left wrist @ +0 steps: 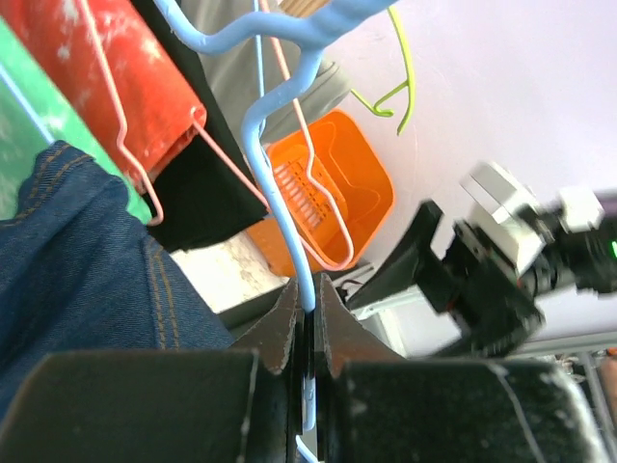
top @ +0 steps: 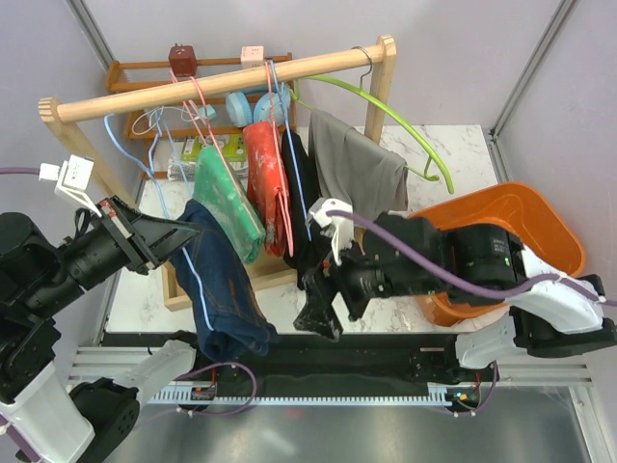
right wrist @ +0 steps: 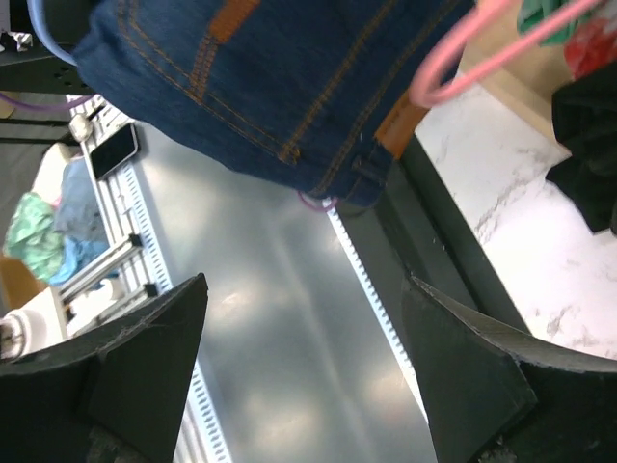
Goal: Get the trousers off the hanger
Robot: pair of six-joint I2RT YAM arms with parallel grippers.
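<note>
Next, I move my right gripper to the lower near end (top: 243,340) (right wrist: 349,181) of the dark navy denim trousers and close it there, below the light-blue hanger.
The dark navy denim trousers (top: 224,294) hang folded over a light-blue hanger (top: 193,275) held out in front of the wooden rail (top: 222,85). My left gripper (top: 191,234) is shut on that hanger's wire, and the left wrist view shows the blue wire (left wrist: 307,289) pinched between the jaws, with denim (left wrist: 77,270) to the left. The mint-green trousers (top: 227,198) hang from the rail on a pink hanger. My right gripper (top: 323,294) stands open just right of the denim. In the right wrist view, the denim (right wrist: 260,87) is above its fingers (right wrist: 145,347) and nothing lies between them.
A red garment (top: 265,178), a black one (top: 304,207) and a grey one (top: 357,169) hang on the rail. A green hanger (top: 410,130) curves off to the right. An orange basket (top: 540,217) sits at the right. The marble tabletop (right wrist: 521,183) lies below.
</note>
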